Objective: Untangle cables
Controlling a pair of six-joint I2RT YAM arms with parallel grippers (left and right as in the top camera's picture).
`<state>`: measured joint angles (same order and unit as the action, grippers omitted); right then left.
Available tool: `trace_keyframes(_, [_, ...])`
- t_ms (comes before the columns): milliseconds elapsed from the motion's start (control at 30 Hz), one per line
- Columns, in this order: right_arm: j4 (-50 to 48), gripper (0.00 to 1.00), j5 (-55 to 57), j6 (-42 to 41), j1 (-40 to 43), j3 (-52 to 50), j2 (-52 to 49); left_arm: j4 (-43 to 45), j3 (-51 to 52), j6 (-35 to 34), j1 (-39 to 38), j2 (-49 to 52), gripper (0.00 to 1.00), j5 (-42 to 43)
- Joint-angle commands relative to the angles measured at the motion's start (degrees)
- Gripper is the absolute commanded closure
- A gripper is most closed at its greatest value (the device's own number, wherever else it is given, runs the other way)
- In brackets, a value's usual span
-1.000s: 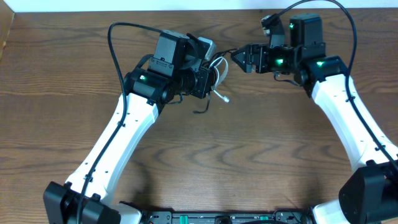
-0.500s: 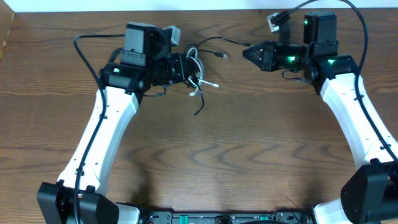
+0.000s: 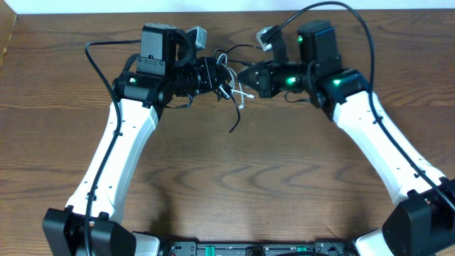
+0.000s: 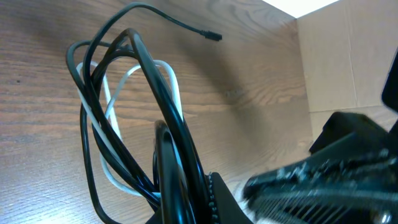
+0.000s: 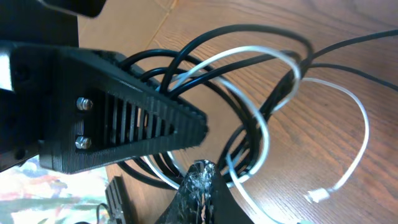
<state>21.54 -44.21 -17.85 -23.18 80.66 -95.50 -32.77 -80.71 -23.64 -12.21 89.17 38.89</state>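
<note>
Next, I open my right gripper and close it around the loops [image 5: 225,82] beside my left gripper, as the cable loops pass outside its shut, empty fingers.
A tangle of cables [image 3: 226,73] hangs at the back of the table. My left gripper [image 3: 215,77] is shut on them. In the left wrist view the black cable [image 4: 168,106] and the white cable [image 4: 109,106] loop up from my left gripper [image 4: 186,202]. One black plug end [image 4: 213,36] sticks out free above the wood. My right gripper [image 3: 246,77] is shut, its tip [image 5: 200,171] pushed in among the loops. No cable shows between its fingers. A white cable [image 5: 357,118] trails right to its white plug [image 5: 318,196]. A black tail [image 3: 234,117] hangs toward the table.
The wooden table [image 3: 249,178] stretches forward of both arms. A pale wall [image 3: 234,6] runs along its back edge. The left finger [image 5: 124,118] fills the left of the right wrist view, close to my right gripper. Thick black arm cables [image 3: 99,60] arc over both arms.
My right gripper has shut and moved left from open space into the cable bundle. My left arm swung left with the cables a second ago and has since held still.
</note>
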Motion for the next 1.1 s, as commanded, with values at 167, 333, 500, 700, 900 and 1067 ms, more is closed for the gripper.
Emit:
trace_keyframes(167, [-0.3,0.99,5.6,-1.6,-3.8,0.7,0.6,1.7,-0.8,-0.8,0.0,0.5,0.93,1.0])
trace_keyframes(333, [-0.9,0.99,7.7,-3.3,-4.7,0.7,-1.1,2.0,-0.8,-3.4,0.0,0.5,0.93,1.2])
trace_keyframes(500, [-1.4,0.99,8.1,-3.5,-4.7,0.7,-2.4,2.7,-0.8,-7.2,0.0,0.5,0.92,2.6])
trace_keyframes(700, [-1.9,0.99,10.2,-7.0,-5.4,0.6,-5.5,9.7,-0.8,-12.1,0.0,0.5,0.93,12.3])
trace_keyframes(900, [-1.5,0.99,12.9,-10.1,-5.4,0.6,-9.0,20.2,-0.8,-20.4,0.4,0.5,0.92,19.6])
trace_keyframes(1067, [1.4,0.99,17.2,-14.5,-4.7,0.6,-11.1,32.1,-0.8,-30.3,2.8,0.5,0.93,25.6])
